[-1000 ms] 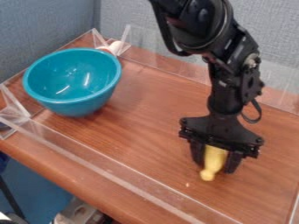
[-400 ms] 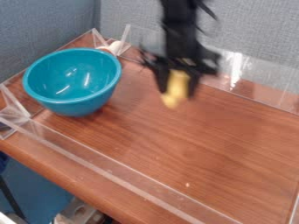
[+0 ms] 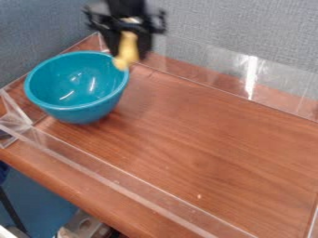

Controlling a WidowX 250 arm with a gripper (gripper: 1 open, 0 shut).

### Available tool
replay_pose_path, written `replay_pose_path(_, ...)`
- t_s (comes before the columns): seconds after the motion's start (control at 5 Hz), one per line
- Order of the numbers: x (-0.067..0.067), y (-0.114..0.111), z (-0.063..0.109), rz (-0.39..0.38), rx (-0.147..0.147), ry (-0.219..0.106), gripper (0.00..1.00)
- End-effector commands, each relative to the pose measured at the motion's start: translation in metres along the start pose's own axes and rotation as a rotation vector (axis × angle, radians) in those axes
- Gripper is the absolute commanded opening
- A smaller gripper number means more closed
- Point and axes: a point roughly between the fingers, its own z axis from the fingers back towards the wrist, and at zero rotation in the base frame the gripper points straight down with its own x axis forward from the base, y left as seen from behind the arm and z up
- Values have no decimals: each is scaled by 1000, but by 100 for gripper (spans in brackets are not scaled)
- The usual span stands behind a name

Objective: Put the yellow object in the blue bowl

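Next, I will release the yellow object from above the blue bowl, so that it drops to the bowl's bottom point(image 3: 70, 93). The yellow object now hangs close to the side of the bowl's rim.
The yellow object point(image 3: 125, 53), a short piece with a knobbed end, hangs from my gripper point(image 3: 125, 45), which is shut on it. Both are blurred by motion. They are at the upper left of the camera view, just above and behind the far right rim of the blue bowl point(image 3: 74, 86). The bowl is deep, teal-blue and glossy, and stands on the left end of the wooden table with nothing inside it. Only the lower end of the arm shows; the rest runs out of the top of the frame.
A low clear plastic wall point(image 3: 255, 72) runs around the brown wooden tabletop point(image 3: 199, 139). A grey-blue partition point(image 3: 236, 28) stands behind the table. The table's front edge runs diagonally along the lower left.
My gripper has carried the yellow object up off the table at the lower right, across the middle, to the back left beside the bowl's rim. The bowl has not moved.
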Motion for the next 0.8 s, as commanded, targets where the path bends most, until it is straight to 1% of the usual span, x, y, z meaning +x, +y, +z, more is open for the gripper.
replay_pose_path(0.0, 18, 35, 25, 49, 28, -55, 0)
replay_pose_path(0.2, 24, 58, 26, 77, 54, -53, 0)
replay_pose_path(0.4, 18, 62, 30, 20, 50, -44, 0)
replay_pose_path(0.6, 12, 60, 33, -46, 36, -37, 0)
